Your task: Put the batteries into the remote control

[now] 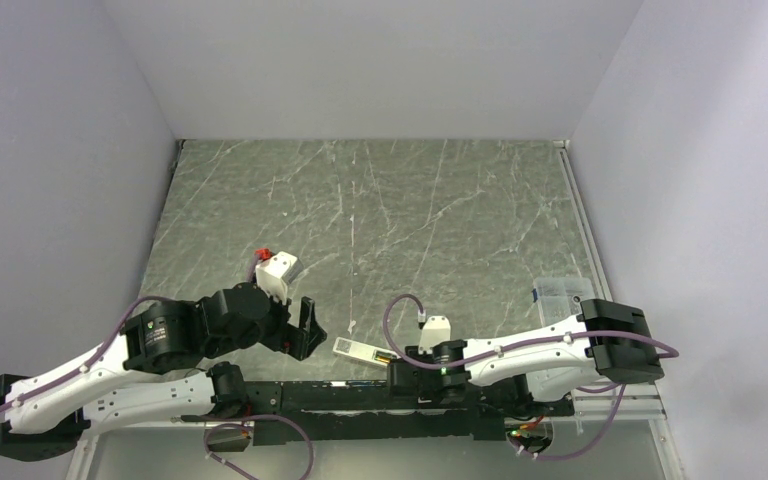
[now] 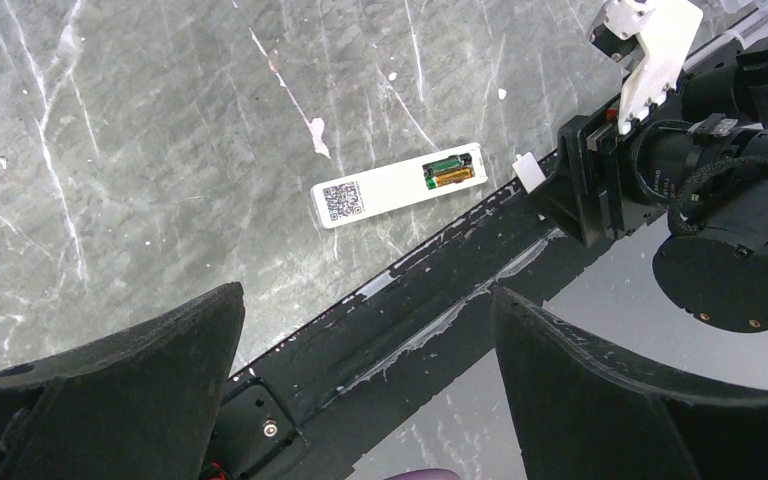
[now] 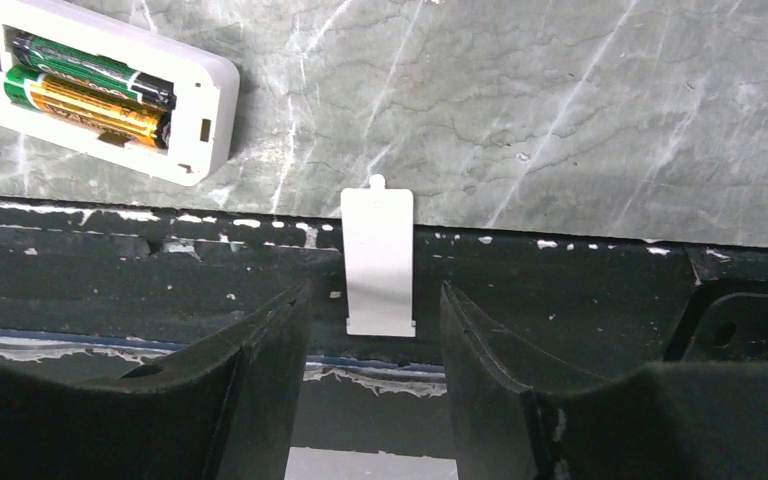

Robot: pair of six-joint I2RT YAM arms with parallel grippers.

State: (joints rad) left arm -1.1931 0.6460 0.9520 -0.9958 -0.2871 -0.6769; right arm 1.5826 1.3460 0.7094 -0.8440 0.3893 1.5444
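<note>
My right fingers straddle the cover's near end, so I need to grip nearer its middle [image 3: 379, 265] and align it with the remote's hollow by turning it.
The white remote control [image 2: 400, 185] lies back up near the table's front edge, also seen from above [image 1: 360, 350]. Both batteries [image 3: 90, 85], one green and one gold, sit side by side in its open recess. A small flat white cover piece [image 3: 378, 262] lies across the black rail, just off the remote's battery end. My right gripper [image 3: 375, 290] is open with a finger on each side of the cover's near end, a gap at both sides. My left gripper [image 2: 365, 293] is wide open and empty, hovering left of the remote [image 1: 305, 330].
A black rail [image 1: 360, 400] runs along the near table edge under both grippers. A clear plastic box [image 1: 563, 295] sits at the right edge of the marbled tabletop [image 1: 380, 220]. Grey walls close in the left, back and right.
</note>
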